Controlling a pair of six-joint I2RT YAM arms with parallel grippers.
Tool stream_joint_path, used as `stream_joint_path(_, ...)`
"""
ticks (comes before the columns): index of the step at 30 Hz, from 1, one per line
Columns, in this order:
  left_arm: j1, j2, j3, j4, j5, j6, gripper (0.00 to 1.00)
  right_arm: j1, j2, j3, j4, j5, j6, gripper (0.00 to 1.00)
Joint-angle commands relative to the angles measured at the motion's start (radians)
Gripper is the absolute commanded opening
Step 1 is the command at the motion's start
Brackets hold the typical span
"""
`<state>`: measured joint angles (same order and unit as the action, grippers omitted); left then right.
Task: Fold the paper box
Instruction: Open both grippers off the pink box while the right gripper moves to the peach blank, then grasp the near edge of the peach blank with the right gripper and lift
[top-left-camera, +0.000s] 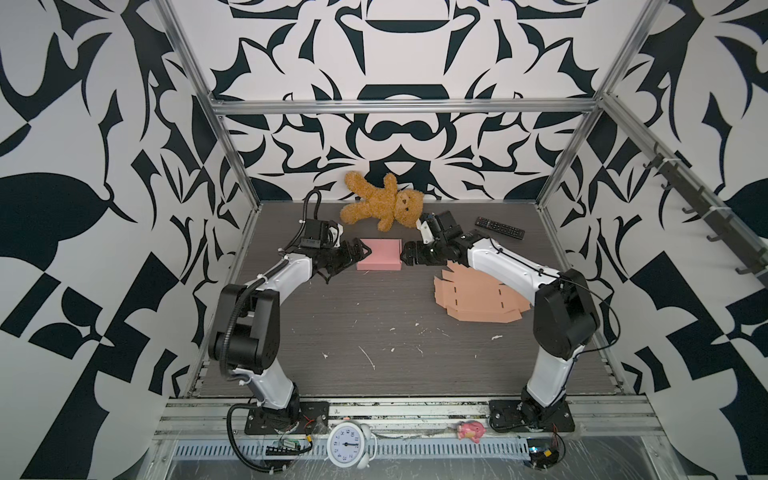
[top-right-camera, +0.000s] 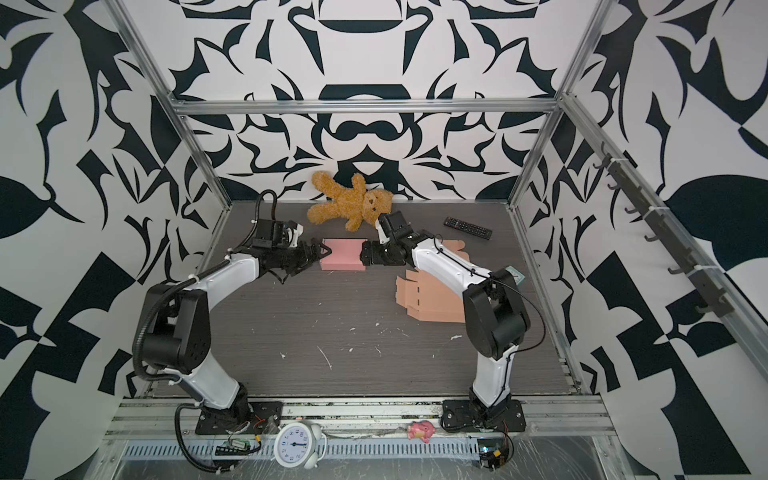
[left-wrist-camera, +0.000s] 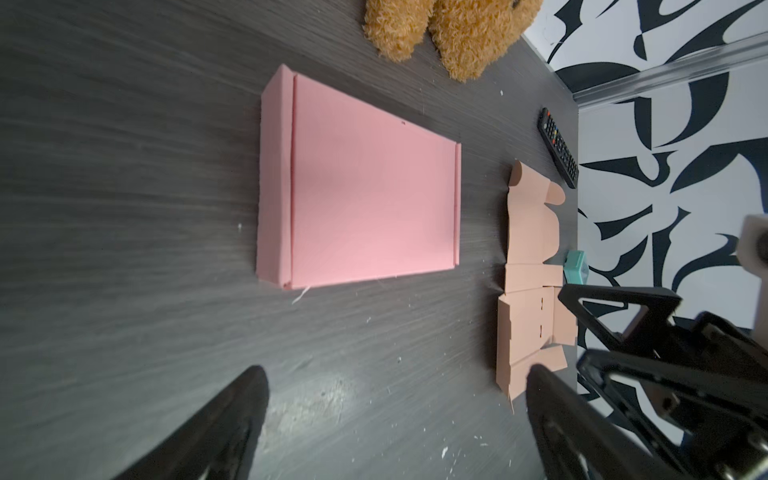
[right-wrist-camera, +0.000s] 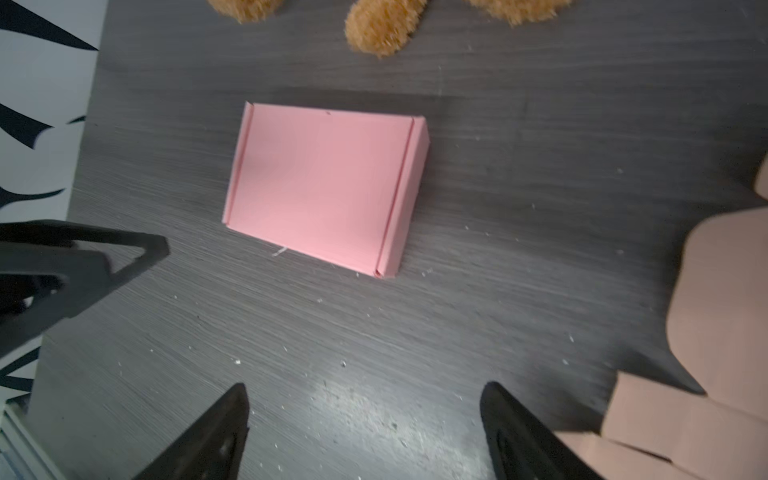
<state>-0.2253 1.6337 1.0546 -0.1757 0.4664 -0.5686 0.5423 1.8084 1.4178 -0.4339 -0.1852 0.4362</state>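
My right gripper should close on the front end of the side flap (top-left-camera: 438, 302) that faces the middle of the table, on the tan cardboard blank.
The pink paper box (top-left-camera: 379, 254) lies flat and closed on the dark table, toward the back middle in both top views (top-right-camera: 344, 254). My left gripper (top-left-camera: 360, 252) hovers just off the box's left end, open and empty. My right gripper (top-left-camera: 409, 254) faces it from the box's right end, also open and empty. In the left wrist view the box (left-wrist-camera: 361, 195) lies beyond the spread gripper (left-wrist-camera: 395, 374), apart from it. The right wrist view shows the box (right-wrist-camera: 324, 187) well clear of that gripper (right-wrist-camera: 365, 388).
A brown teddy bear (top-left-camera: 384, 202) lies against the back wall behind the box. A black remote (top-left-camera: 499, 227) sits at the back right. A flat tan cardboard blank (top-left-camera: 473, 297) lies under the right arm, with a small teal object (left-wrist-camera: 577, 266) beside it. A clock (top-left-camera: 347, 444) stands on the front rail.
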Motion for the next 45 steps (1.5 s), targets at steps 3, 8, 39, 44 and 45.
stream_joint_path(3,-0.042,-0.145,-0.130,-0.038,0.018,0.009,0.99,0.023,-0.080,-0.060,-0.105,0.112,-0.053,0.86)
stream_joint_path(8,-0.097,-0.282,-0.220,-0.064,0.020,-0.007,0.99,0.053,-0.106,-0.110,-0.172,0.219,-0.073,0.84)
stream_joint_path(39,-0.327,-0.420,-0.401,-0.015,-0.132,-0.126,1.00,0.098,0.040,-0.152,-0.172,0.368,-0.049,0.63)
stream_joint_path(44,-0.329,-0.417,-0.407,0.000,-0.137,-0.130,1.00,0.099,0.024,-0.164,-0.181,0.409,-0.049,0.57)
stream_joint_path(45,-0.330,-0.415,-0.408,0.003,-0.137,-0.134,1.00,0.097,0.022,-0.166,-0.181,0.409,-0.050,0.56)
